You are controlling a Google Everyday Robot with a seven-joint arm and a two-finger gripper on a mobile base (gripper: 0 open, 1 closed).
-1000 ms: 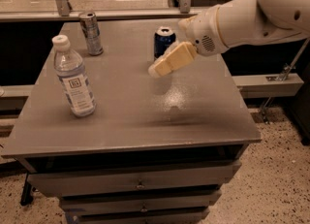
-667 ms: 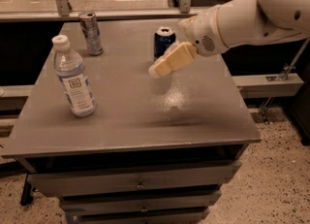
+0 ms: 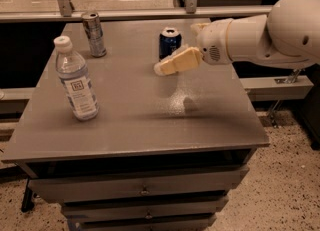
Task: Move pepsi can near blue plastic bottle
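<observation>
My gripper needs to close around the middle of the pepsi can [image 3: 169,51], between the can's silver top and its base.
The pepsi can [image 3: 169,41], dark blue with a silver top, stands upright at the back middle of the grey table [image 3: 150,120]. The blue plastic bottle [image 3: 75,79], clear with a white cap and a white-and-blue label, stands upright at the left. My gripper [image 3: 181,49] hovers just right of the pepsi can, open. One cream finger [image 3: 175,63] reaches in front of the can's base, and the other finger [image 3: 198,26] shows behind the can to its right. The can is not held.
A slim silver-grey can [image 3: 94,34] stands at the back left, behind the bottle. My white arm [image 3: 260,35] comes in from the right above the table's right edge. Drawers sit below the tabletop. A metal rail [image 3: 130,13] runs behind the table.
</observation>
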